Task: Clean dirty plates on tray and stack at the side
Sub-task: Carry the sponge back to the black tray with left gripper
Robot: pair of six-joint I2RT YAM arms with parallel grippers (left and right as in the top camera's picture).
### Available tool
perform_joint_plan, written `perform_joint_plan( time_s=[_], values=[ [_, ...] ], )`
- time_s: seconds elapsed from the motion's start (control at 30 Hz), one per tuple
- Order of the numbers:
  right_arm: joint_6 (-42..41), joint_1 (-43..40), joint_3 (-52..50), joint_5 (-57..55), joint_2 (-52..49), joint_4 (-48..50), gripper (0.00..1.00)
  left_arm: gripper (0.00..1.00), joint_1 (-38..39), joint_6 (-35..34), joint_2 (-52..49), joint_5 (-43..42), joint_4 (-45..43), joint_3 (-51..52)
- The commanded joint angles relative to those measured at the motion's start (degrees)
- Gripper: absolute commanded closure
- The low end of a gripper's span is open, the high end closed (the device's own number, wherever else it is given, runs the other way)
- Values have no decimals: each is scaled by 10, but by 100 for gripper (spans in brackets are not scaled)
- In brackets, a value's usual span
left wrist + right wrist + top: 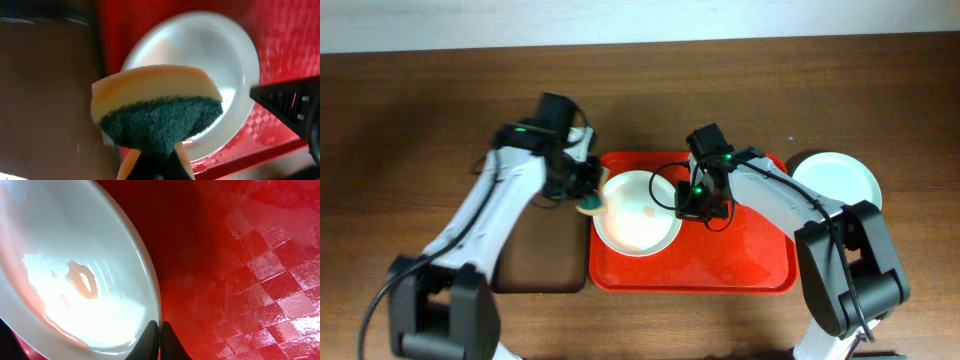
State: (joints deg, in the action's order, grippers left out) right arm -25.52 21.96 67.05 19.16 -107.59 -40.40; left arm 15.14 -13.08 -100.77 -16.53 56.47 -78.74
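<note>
My left gripper has the yellow sponge. It will let the sponge go on the middle of the black tray's brown bottom [534, 236] [40, 127].
A pale plate [638, 215] lies at the left end of the red tray [740, 255]. It carries a small red smear [82, 280] near its middle. My right gripper [692, 203] is shut on the plate's right rim, with the fingertips [160, 330] pinching the edge. My left gripper [582, 196] is shut on a yellow sponge with a green scouring face [160, 112]. It holds the sponge just above the plate's [210, 65] left rim. A second pale plate [837, 180] sits off the tray at the far right. I see no third plate.
A black tray with a brown floor [545, 255] lies left of the red tray, under my left arm. The right half of the red tray is bare. The wooden table [400, 150] stretches out to the left.
</note>
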Motion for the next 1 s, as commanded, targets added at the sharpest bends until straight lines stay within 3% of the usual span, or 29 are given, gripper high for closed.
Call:
perform_joint_plan(
  time_s=[0.0, 0.13, 0.37, 0.53, 0.67, 0.83, 0.97],
  values=[
    [2, 7, -2, 8, 3, 2, 96, 100, -52, 28, 23, 80, 35, -8],
    [2, 7, -2, 7, 3, 2, 95, 100, -58, 44, -14, 130, 55, 7],
    [2, 7, -2, 7, 3, 2, 95, 100, -42, 59, -96, 127, -20, 68],
    [2, 7, -2, 7, 3, 3, 95, 100, -15, 59, -98, 113, -40, 93],
    [2, 7, -2, 8, 3, 3, 95, 100, -14, 59, -98, 38, -46, 93],
    [2, 7, -2, 7, 3, 3, 95, 100, -7, 59, -98, 60, -47, 93],
    [2, 7, -2, 7, 3, 4, 59, 100, -37, 54, -93, 69, -42, 89]
  ],
)
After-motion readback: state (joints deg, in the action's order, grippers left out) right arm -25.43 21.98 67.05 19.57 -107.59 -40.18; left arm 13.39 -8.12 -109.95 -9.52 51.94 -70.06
